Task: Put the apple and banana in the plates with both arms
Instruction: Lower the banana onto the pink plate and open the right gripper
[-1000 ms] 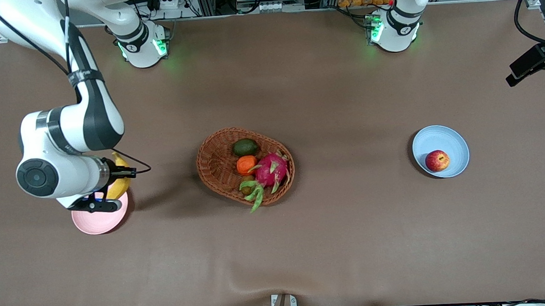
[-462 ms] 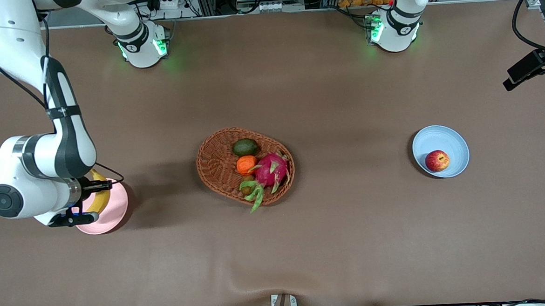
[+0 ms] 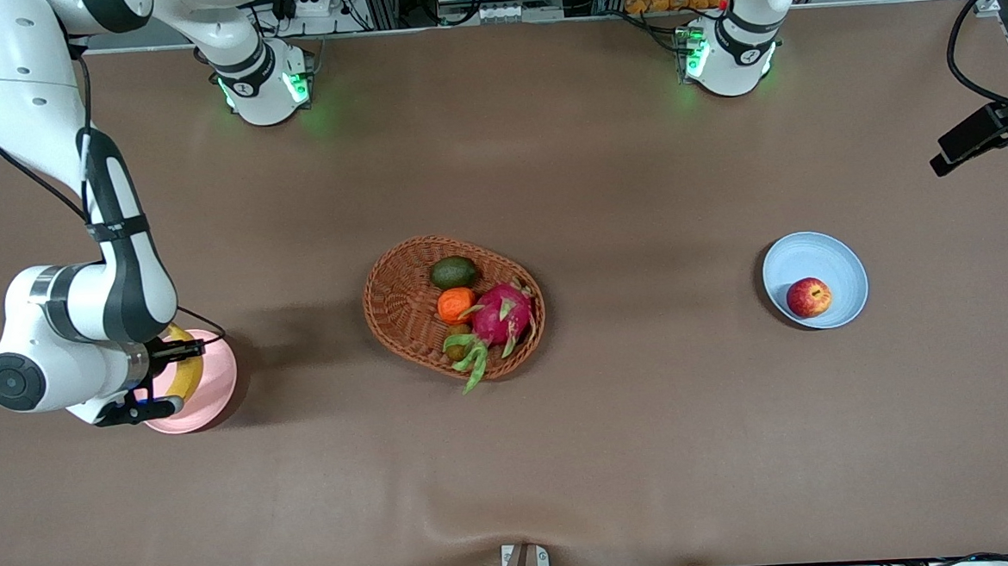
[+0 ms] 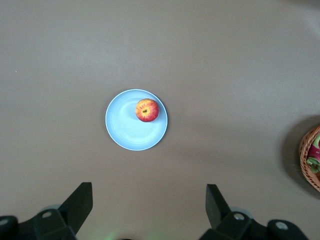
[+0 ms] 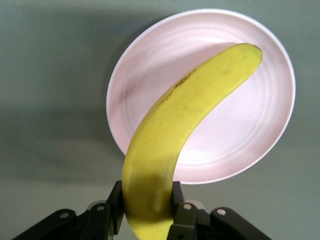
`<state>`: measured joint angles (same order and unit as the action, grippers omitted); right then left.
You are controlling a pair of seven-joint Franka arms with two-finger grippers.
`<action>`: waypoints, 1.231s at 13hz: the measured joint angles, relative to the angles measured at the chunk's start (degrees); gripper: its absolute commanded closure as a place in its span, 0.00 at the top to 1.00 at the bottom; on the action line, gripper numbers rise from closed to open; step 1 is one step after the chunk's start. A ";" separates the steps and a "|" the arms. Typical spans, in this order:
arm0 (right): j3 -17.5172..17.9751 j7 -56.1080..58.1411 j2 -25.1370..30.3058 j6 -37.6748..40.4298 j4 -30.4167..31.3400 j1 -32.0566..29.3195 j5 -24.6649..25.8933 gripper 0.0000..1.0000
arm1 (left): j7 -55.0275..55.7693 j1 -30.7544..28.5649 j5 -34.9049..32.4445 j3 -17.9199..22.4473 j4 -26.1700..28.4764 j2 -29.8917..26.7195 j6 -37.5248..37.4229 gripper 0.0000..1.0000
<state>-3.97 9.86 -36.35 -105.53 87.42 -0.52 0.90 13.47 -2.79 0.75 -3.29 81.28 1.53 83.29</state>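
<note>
Next, my right gripper opens and lets the yellow banana go, so that it lies across the middle of the pale pink plate [image 3: 196, 392] [image 5: 177, 90].
My right gripper [image 3: 161, 380] is shut on one end of the yellow banana [image 3: 185, 377], over the rim of the pale pink plate [image 3: 216, 386] at the right arm's end of the table. In the right wrist view the fingers [image 5: 114, 202] clamp the banana [image 5: 185, 130], and its free end reaches over the pink plate [image 5: 250, 135]. I cannot tell whether it touches the plate. The red apple [image 3: 808, 297] lies in the light blue plate [image 3: 813, 254]. My left gripper [image 4: 148, 195] is open and empty, high over the table beside the blue plate [image 4: 127, 132] and the apple [image 4: 147, 110].
The oval wicker basket [image 3: 397, 301] stands mid-table with a dragon fruit [image 3: 503, 311], a tangerine [image 3: 455, 303] and a dark green fruit [image 3: 453, 272]. Its edge shows in the left wrist view [image 4: 310, 160]. A black part with cables [image 3: 979, 135] hangs over the left arm's end.
My right arm has swung toward the right arm's end of the table, carrying the banana with it over the pink plate. The black part at the left arm's end has shifted slightly.
</note>
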 measured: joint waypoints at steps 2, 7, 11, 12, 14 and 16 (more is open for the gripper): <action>0.00 0.89 -0.08 -0.45 -0.02 -0.42 0.01 0.00 | 0.00 0.03 0.01 0.00 0.00 0.00 0.22 1.00; 0.25 1.04 0.20 -0.30 -0.61 -0.42 0.07 0.00 | 0.00 -0.02 0.02 0.00 -0.01 -0.05 -0.11 1.00; 0.38 1.12 0.76 -0.19 -0.96 -0.41 0.98 0.00 | -0.03 -0.54 0.02 0.20 -0.02 -0.63 -0.70 1.00; 0.38 1.13 0.81 -0.19 -0.95 -0.41 1.62 0.00 | -0.03 -0.54 0.02 0.21 -0.02 -0.75 -0.76 1.00; 0.34 1.80 0.81 -0.32 -0.94 -0.44 2.53 0.00 | -0.03 -0.53 0.02 0.21 -0.02 -0.77 -0.81 1.00; 0.23 3.04 0.74 -0.49 -0.78 -0.86 2.56 0.10 | -0.03 -0.53 0.02 0.21 -0.02 -0.77 -0.84 1.00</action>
<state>-3.74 12.89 -35.61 -106.01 86.64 -1.38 3.46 13.43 -3.31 0.78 -3.08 81.26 0.76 82.45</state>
